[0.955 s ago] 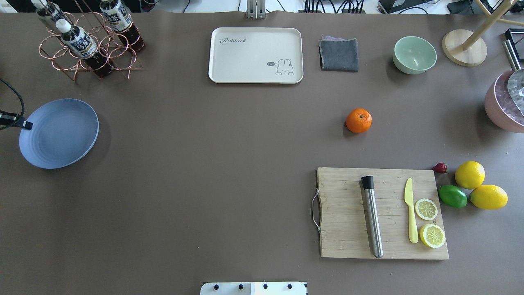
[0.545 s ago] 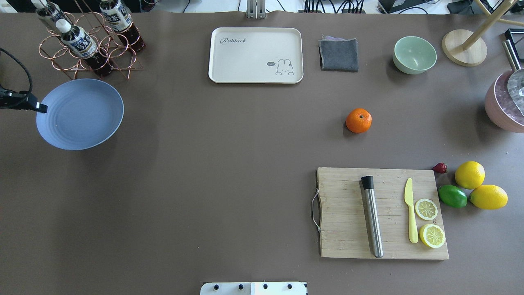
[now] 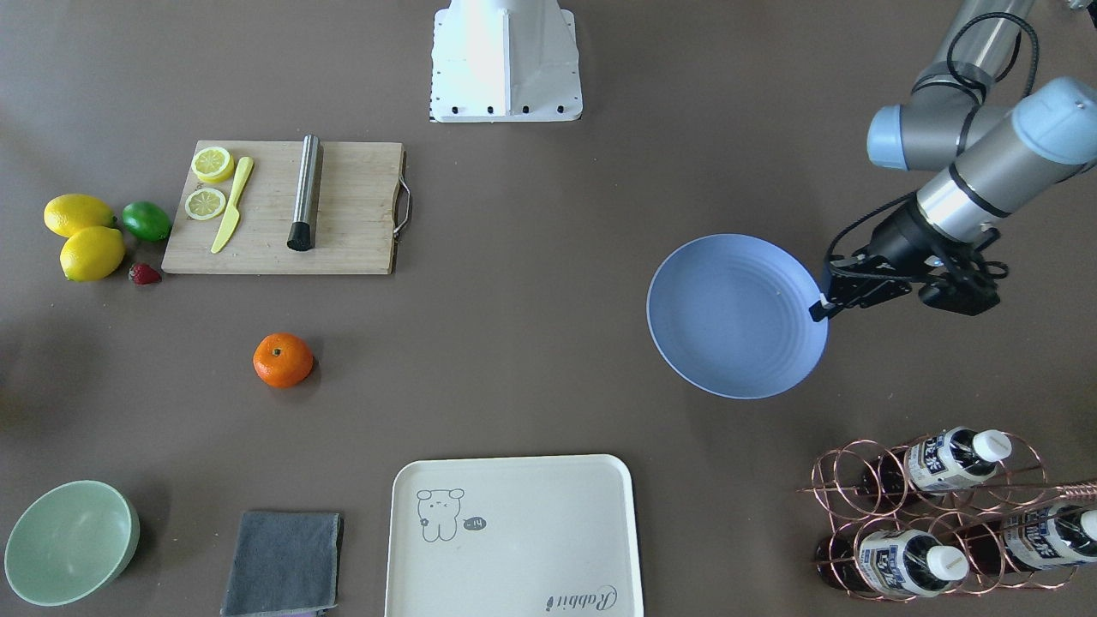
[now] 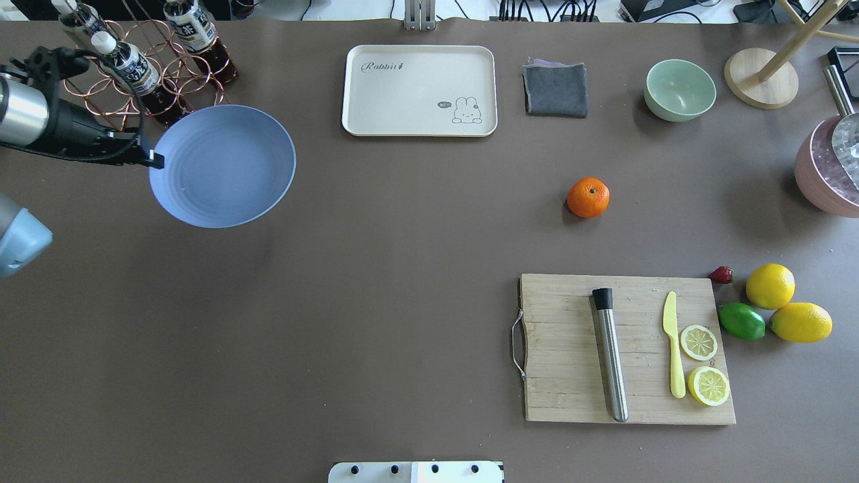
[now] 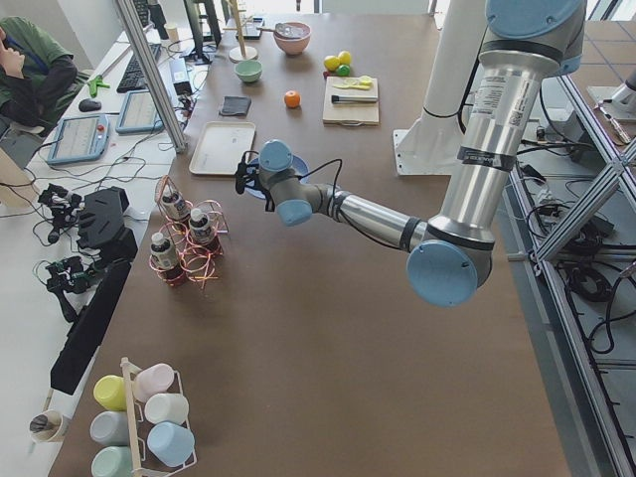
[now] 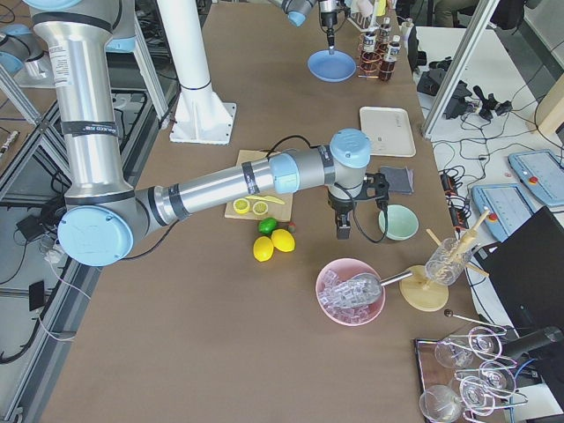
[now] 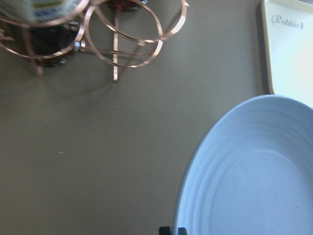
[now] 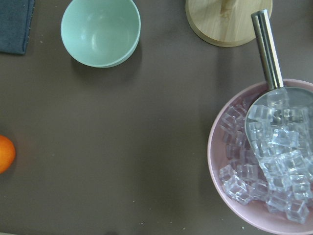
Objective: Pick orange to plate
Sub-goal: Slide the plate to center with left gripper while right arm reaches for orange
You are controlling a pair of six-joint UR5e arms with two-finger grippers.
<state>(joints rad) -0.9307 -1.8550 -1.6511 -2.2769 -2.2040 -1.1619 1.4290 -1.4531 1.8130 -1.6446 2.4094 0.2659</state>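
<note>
Next, I release the periwinkle plate from my left gripper on the brown table (image 3: 496, 278) between the white base and cream tray.
The orange (image 4: 588, 197) sits alone on the brown table right of centre, also seen as the orange (image 3: 283, 360) in the front view and at the left edge of the right wrist view (image 8: 5, 154). The periwinkle plate (image 4: 225, 168) hangs at the far left, apparently lifted off the table. My left gripper (image 4: 151, 159) is shut on its left rim, which the front view (image 3: 821, 304) confirms. The left wrist view shows the plate (image 7: 254, 171) at lower right. My right gripper (image 6: 341, 229) shows only in the exterior right view, hovering near the green bowl; I cannot tell its state.
A copper bottle rack (image 4: 141, 67) stands just behind the plate. A cream tray (image 4: 419, 90), grey cloth (image 4: 556, 89) and green bowl (image 4: 679, 89) line the far edge. A pink ice bowl (image 4: 829, 168) is at right. The cutting board (image 4: 570, 376), lemons (image 4: 770, 286) and lime (image 4: 741, 321) lie near right.
My left gripper has carried the plate up-right across the overhead view, from the left edge to a spot beside the bottle rack. The orange has not moved.
</note>
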